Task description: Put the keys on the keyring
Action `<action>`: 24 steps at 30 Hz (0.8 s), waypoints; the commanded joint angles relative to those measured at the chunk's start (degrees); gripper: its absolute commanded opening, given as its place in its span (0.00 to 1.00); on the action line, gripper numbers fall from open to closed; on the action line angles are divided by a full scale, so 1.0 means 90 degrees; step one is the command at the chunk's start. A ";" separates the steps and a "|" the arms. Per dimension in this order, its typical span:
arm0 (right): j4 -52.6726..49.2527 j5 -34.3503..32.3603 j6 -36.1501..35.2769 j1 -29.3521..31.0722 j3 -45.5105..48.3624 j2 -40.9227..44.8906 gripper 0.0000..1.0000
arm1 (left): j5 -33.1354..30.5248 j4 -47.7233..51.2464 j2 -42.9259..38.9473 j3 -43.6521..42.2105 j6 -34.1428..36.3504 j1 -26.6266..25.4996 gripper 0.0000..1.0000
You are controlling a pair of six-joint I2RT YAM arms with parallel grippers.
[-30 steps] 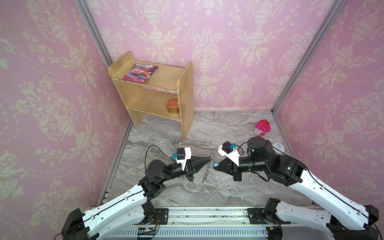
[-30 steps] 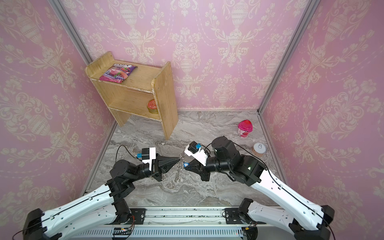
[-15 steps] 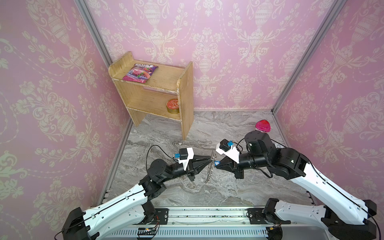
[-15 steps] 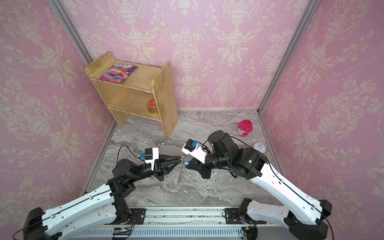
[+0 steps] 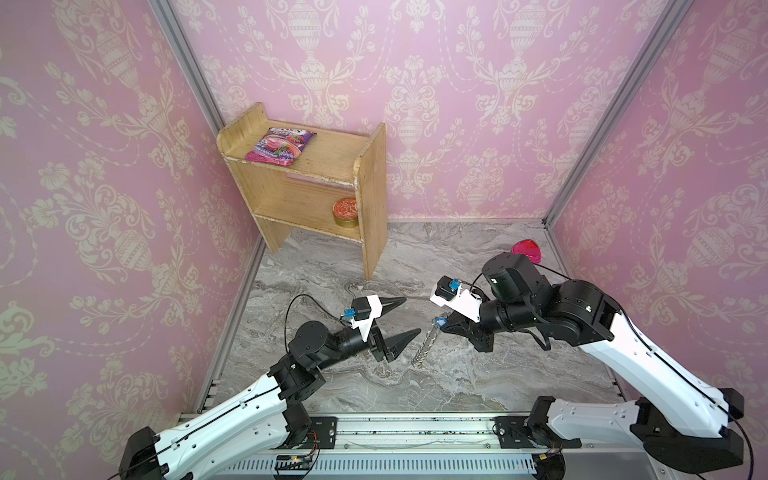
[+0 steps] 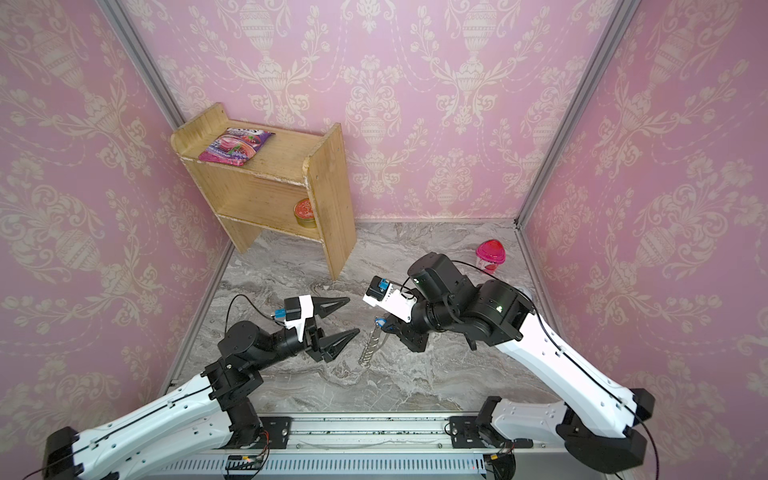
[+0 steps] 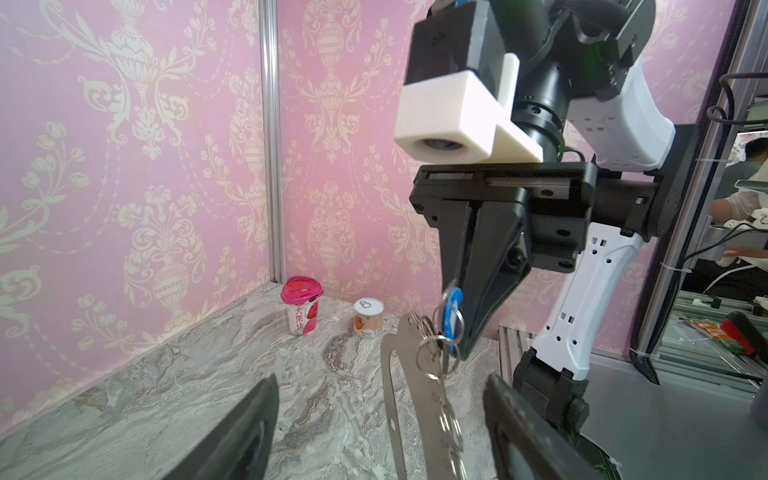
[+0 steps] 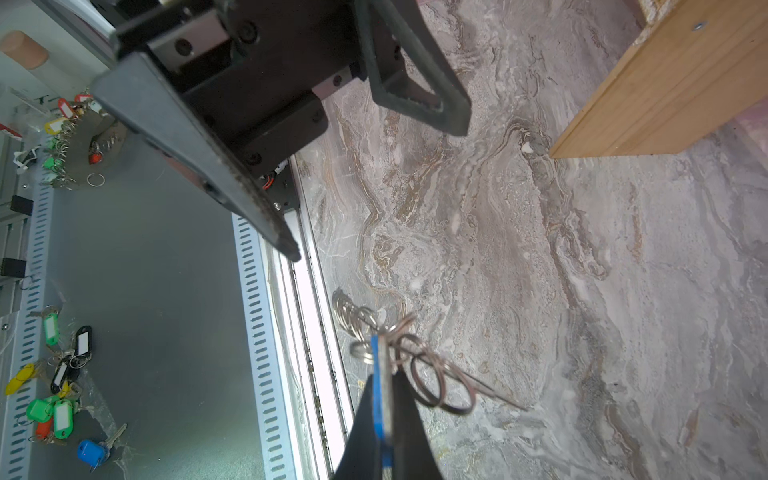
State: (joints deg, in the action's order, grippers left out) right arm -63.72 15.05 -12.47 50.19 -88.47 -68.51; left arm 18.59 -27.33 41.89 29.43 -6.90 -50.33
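The robot's right gripper needs to release the blue tag on the marble table [image 5: 445,372] between that gripper and the front rail.
My right gripper [image 5: 443,326] [image 8: 385,384] is shut on the blue tag of the keys [image 5: 439,321] [image 7: 452,316] [image 8: 376,374]. The keyring [image 5: 426,347] [image 6: 371,345] [image 7: 397,399], a flat grey plate with small rings [image 7: 451,419] along one edge, hangs down from the key bunch, tilted, above the marble table. Whether its lower end touches the table I cannot tell. My left gripper [image 5: 412,316] [image 6: 354,314] [image 7: 381,378] stands open just left of the plate. Its fingers stop short of the plate and touch nothing.
A wooden shelf [image 5: 324,195] stands at the back left, with a snack packet [image 5: 279,143] on top and a round tin [image 5: 347,210] inside. A pink-lidded cup [image 6: 490,255] [image 7: 301,307] and a small can [image 7: 368,318] stand at the back right. Loose coloured key tags [image 8: 58,411] lie beyond the table's front rail.
My left gripper was shut on the plate; it has opened, let go and drawn back a little. The right gripper stays shut on the tag, and the plate hangs from it alone.
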 commanded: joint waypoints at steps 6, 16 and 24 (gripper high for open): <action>-0.0832 -0.1267 0.0040 0.0027 -0.0394 -0.0693 0.00 | -0.0793 0.1337 -0.0546 -0.0043 0.0340 0.0045 0.87; -0.0737 -0.0829 0.0459 -0.0533 -0.0469 -0.2031 0.00 | -0.1671 0.2377 -0.1084 -0.0059 0.0310 0.0045 0.94; 0.0246 0.0495 0.0946 -0.0648 -0.0455 -0.3029 0.00 | -0.1899 0.2977 -0.1641 -0.0039 0.0134 0.0045 0.97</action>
State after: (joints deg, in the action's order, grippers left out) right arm -65.56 13.39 -6.90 44.64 -92.86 -95.04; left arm 3.64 -4.23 28.58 29.12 -4.80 -50.33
